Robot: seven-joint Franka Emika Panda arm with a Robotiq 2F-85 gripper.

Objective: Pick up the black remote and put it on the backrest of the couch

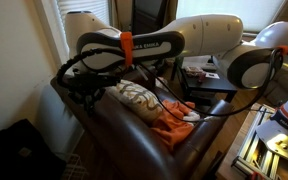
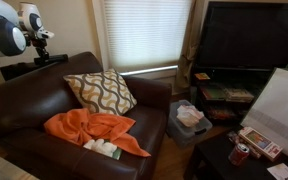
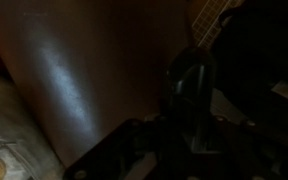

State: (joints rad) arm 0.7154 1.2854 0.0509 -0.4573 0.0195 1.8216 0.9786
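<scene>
The black remote, now over the backrest's far end, will be let go by my gripper on top of the couch's backrest (image 1: 93,102) (image 3: 152,105), beside the patterned cushion.
The glossy dark brown couch shows in both exterior views; its backrest (image 2: 44,88) runs along the top, also seen from the side (image 1: 69,95). My gripper (image 1: 84,90) hangs just over the backrest's far end, by the window (image 2: 42,48). In the dim wrist view a slim dark oblong, the black remote (image 3: 189,90), stands between my fingers (image 3: 189,135), which look closed on it, over the shiny leather (image 3: 74,80). The remote shows as a black bar in the gripper in the second exterior view.
A patterned cushion (image 2: 99,92) leans on the backrest, with an orange cloth (image 2: 94,130) on the seat. A TV stand (image 2: 249,50), a basket (image 2: 189,120) and a low table (image 2: 254,150) stand beside the couch. A window with blinds (image 2: 144,35) is behind.
</scene>
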